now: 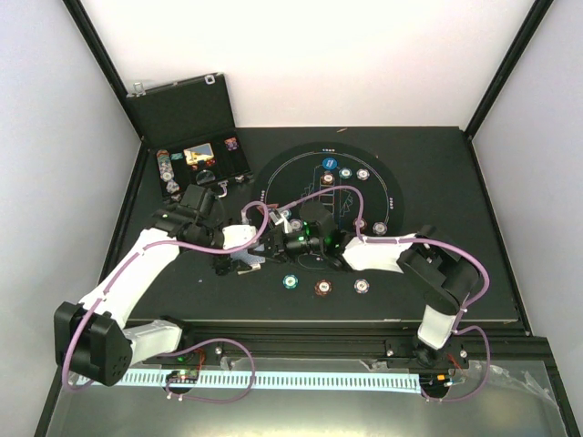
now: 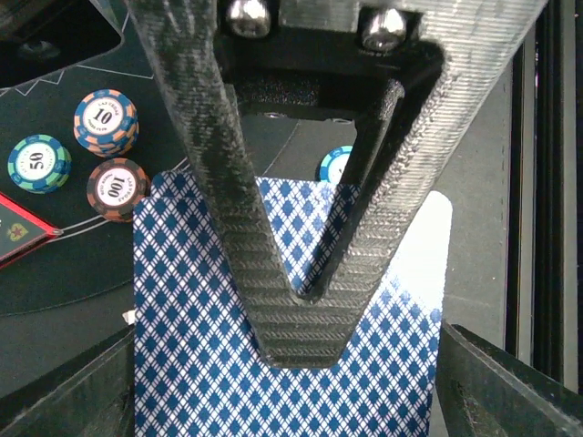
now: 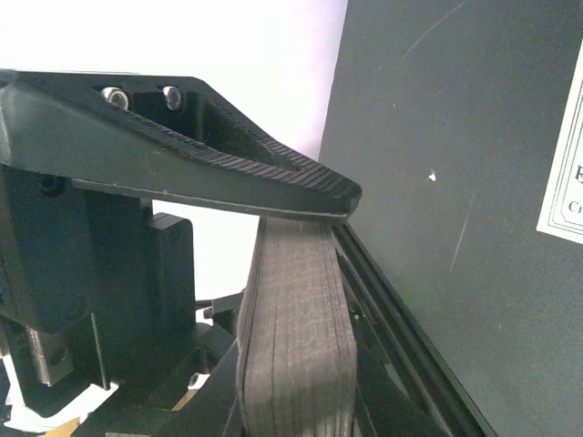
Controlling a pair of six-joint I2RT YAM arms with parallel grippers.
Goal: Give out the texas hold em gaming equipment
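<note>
The fingers of my right gripper span the whole deck of playing cards, so I should open them and pinch only the top card's edge (image 2: 296,193) while my left gripper holds the deck steady.
My right gripper (image 1: 278,244) is shut on the deck of playing cards (image 3: 296,337), clamped edge-on between its fingers over the round mat's left part. In the left wrist view the deck's blue diamond-patterned top card (image 2: 209,346) faces the camera. My left gripper (image 2: 305,319) is wide open, and its fingers are on either side of the deck. The top card sits slightly askew, with a white strip (image 2: 428,241) showing at its right. A teal chip (image 1: 291,281), a brown chip (image 1: 322,287) and a grey chip (image 1: 361,286) lie in a row near the mat's front.
The open black case (image 1: 187,114) stands at the back left with chips inside. The round black mat (image 1: 392,196) carries several more chips near its far side. Next to the left gripper lie a 10 chip stack (image 2: 106,121), a 50 chip (image 2: 39,163), a 100 chip (image 2: 117,188) and a red-edged marker (image 2: 23,235).
</note>
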